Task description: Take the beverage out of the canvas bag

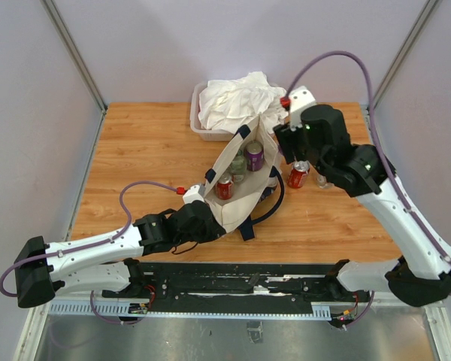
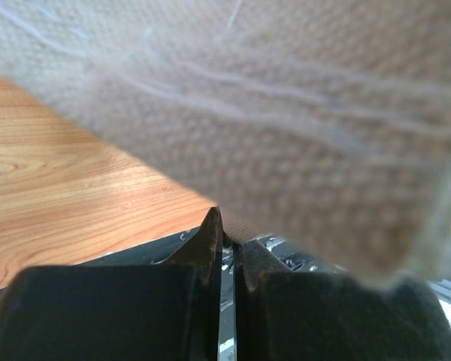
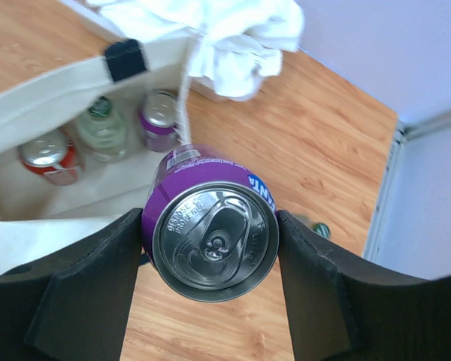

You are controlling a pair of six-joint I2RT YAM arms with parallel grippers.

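Observation:
My right gripper is going to set the purple Fanta can, now held above the wood, down on the bare wood [image 1: 323, 206] in front of the small bottle.
The cream canvas bag [image 1: 237, 197] stands open mid-table with its navy strap [image 3: 126, 59] on the rim. Inside it are a red can [image 3: 49, 154], a clear green-capped bottle [image 3: 101, 128] and a purple can [image 3: 159, 120]. My right gripper [image 3: 210, 229] is to the right of the bag, above the wood, shut on another purple beverage can [image 3: 214, 241], its fingers [image 3: 316, 278] pressed on both sides. In the top view that can is hidden under the right gripper [image 1: 297, 158]. My left gripper [image 2: 227, 235] is shut on the bag's near canvas edge [image 2: 286, 135].
A clear tub of white cloth [image 1: 237, 101] stands just behind the bag. A red can [image 1: 298, 177] and a small bottle [image 1: 322, 180] stand on the table to the right of the bag, below the right arm. A navy handle [image 1: 267, 210] loops onto the wood.

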